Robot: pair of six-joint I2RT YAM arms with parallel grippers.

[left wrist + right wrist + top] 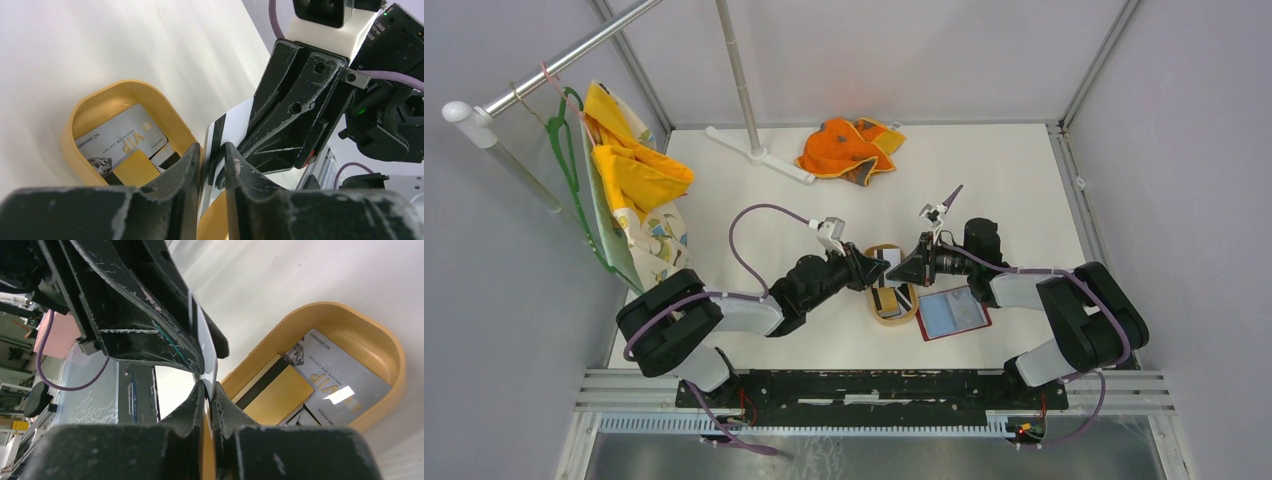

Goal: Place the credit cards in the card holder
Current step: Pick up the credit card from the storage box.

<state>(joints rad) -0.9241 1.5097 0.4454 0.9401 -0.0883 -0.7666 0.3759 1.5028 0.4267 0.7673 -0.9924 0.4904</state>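
I have two credit cards pressed together in my right gripper, so I need to open my left gripper, take just one card by its near edge (210, 142) and pull it away.
Both grippers meet above the tan tray (892, 318). Between them, on edge, stands a white credit card (231, 125) with a dark stripe. My right gripper (207, 385) is shut on the credit card (206, 347). The jaws of my left gripper (211, 148) stand slightly apart around its other end, with a narrow gap beside the card. In the tray lie a silver VIP card (120, 135), a gold card (280, 392) and others. The red card holder (954, 313) lies open on the table right of the tray, under the right arm.
An orange cloth (849, 150) lies at the back of the table. A yellow cloth (629, 165) hangs on a green hanger at the left. A white stand base (759, 155) with an upright pole sits at the back left.
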